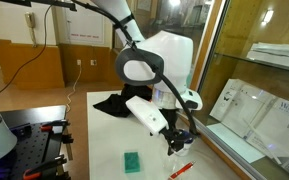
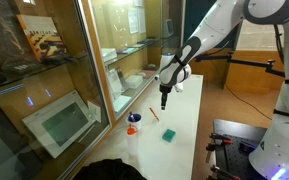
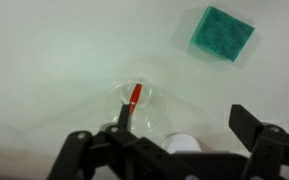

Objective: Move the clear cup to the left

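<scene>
My gripper is to move down next to the clear cup's rim point(image 1: 173, 152) point(image 3: 166, 122) beside the red pen and close on it there.
In the wrist view the clear cup point(image 3: 144, 108) shows as a faint see-through ring on the white table. A short red streak point(image 3: 135, 96) lies within its outline. My gripper point(image 3: 184, 125) is open and hangs well above the table. Its left finger tip overlaps the cup's rim, and its right finger is well apart from the cup. The finger does not touch the cup. In both exterior views the gripper point(image 1: 174, 146) point(image 2: 164, 101) points down at the table, and in the first the cup shows as a faint see-through outline by the red pen.
A green sponge point(image 3: 222, 33) point(image 1: 132, 161) point(image 2: 169, 135) lies on the table point(image 1: 104, 140). A red pen point(image 1: 181, 168) point(image 2: 154, 114) lies by the gripper. A white bottle with a red cap point(image 2: 133, 122) and a black cloth point(image 1: 112, 103) are nearby. A glass cabinet wall point(image 2: 84, 90) runs along the table edge.
</scene>
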Robot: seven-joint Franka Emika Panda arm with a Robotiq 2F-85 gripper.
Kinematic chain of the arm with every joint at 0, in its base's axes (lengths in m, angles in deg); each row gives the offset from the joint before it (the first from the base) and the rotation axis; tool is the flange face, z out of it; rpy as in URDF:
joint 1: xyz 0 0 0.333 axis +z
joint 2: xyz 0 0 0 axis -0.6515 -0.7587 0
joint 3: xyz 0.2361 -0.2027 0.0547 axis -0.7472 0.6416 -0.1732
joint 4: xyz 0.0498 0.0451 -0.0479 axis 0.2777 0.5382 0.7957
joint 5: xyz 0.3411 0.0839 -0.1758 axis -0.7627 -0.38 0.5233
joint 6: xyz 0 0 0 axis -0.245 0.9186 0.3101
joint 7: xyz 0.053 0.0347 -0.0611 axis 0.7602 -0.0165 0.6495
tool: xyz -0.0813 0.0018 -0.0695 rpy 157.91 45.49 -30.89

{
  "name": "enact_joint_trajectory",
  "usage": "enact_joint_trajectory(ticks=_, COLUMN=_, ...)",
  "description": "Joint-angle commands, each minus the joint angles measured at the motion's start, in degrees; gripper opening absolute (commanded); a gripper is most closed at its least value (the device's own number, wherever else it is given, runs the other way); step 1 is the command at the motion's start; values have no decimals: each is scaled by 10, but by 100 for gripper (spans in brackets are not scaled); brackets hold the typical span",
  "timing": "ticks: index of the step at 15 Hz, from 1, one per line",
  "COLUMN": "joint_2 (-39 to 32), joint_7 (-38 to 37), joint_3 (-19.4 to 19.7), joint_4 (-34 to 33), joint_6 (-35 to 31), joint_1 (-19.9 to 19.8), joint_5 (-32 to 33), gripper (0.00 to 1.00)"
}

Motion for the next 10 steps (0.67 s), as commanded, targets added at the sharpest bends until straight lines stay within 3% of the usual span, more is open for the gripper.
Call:
enact_joint_trajectory(ticks=1, joint_2=-67, joint_7=3, joint_3=-35, joint_4=-56, joint_6=-11, joint_1=-37, joint_5=10, gripper=100)
enact_joint_trajectory(ticks=10, joint_2=-169, joint_7=-10, joint_3=-73, joint_4=-131, joint_6=-39, joint_1=-63, joint_5=64, gripper=100)
